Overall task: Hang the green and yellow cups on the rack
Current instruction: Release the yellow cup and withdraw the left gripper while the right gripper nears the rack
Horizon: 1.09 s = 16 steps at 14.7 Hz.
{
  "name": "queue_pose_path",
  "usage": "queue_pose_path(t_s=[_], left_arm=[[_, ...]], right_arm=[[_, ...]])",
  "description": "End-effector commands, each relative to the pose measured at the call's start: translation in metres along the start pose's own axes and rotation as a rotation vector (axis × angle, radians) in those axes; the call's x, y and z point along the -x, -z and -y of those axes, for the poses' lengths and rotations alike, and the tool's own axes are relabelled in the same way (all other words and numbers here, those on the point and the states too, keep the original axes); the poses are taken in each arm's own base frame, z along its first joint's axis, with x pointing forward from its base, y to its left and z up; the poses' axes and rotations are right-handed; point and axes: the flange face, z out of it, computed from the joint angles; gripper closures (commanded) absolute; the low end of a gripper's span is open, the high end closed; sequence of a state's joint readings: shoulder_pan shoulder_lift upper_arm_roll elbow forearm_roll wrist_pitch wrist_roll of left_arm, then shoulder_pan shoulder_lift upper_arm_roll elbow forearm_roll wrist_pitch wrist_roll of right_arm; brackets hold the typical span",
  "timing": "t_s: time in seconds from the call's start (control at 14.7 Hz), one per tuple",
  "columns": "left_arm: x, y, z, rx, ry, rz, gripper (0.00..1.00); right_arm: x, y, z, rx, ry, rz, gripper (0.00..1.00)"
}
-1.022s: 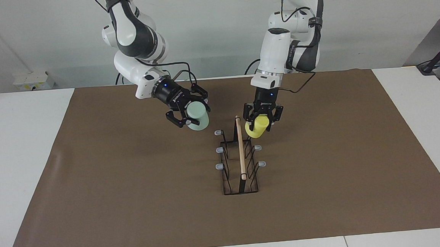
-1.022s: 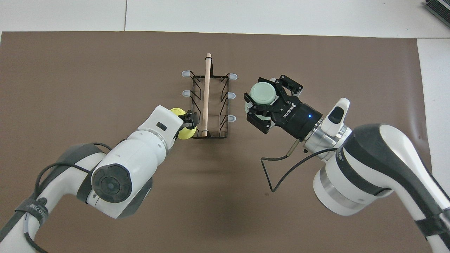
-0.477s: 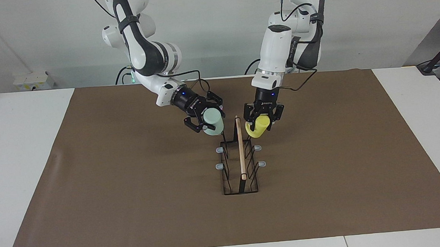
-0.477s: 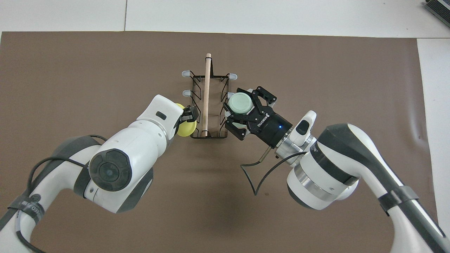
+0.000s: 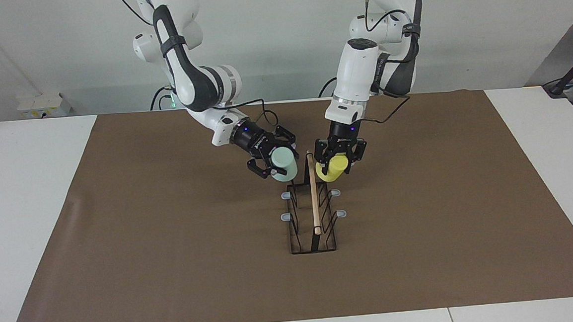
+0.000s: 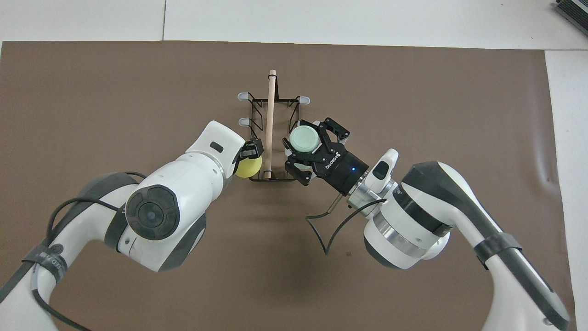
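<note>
The rack's robot-end peg [image 6: 299,155] is across the rack's rod from the yellow cup. I will let go of the green cup on that peg with my right gripper.
The black wire rack [image 5: 314,204] [image 6: 270,124] with a wooden rod on top stands mid-mat. My right gripper [image 5: 281,162] [image 6: 304,139] is shut on the mint green cup [image 5: 287,165] [image 6: 304,139], held tilted at the rack's robot-end prong on the right arm's side. That prong is hidden by the cup. My left gripper [image 5: 339,159] [image 6: 250,154] is shut on the yellow cup [image 5: 333,169] [image 6: 249,167], which lies tilted against the rack's robot-end corner on the left arm's side, close to the rod's end.
A brown mat [image 5: 172,247] covers the white table [image 5: 25,197]. Four grey-tipped prongs [image 5: 284,195] farther from the robots stand bare. A small white box [image 5: 41,104] sits at the table's robot-side edge toward the right arm's end.
The right gripper has carried the green cup sideways to the rack's robot-end prong. The left gripper has shifted the yellow cup slightly toward the rod.
</note>
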State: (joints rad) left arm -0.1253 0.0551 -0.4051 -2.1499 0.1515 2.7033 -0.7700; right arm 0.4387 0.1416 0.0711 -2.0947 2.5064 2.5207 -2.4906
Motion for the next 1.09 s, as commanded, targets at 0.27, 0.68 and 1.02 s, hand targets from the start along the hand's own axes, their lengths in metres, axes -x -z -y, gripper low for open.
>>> queue_pose_path(t_s=[0.27, 0.68, 1.02], left_arm=[[-0.033, 0.024, -0.013, -0.092, -0.078, 0.098, 0.0], [-0.07, 0.056, 0.049, -0.249, -0.24, 0.259, 0.0], [-0.117, 0.097, 0.121, -0.259, -0.297, 0.342, 0.0]], right_arm=[[0.031, -0.015, -0.011, -0.012, 0.033, -0.036, 1.0], [0.039, -0.017, -0.008, 0.001, 0.039, -0.033, 1.0], [0.045, -0.017, -0.008, 0.007, 0.023, -0.03, 1.0]])
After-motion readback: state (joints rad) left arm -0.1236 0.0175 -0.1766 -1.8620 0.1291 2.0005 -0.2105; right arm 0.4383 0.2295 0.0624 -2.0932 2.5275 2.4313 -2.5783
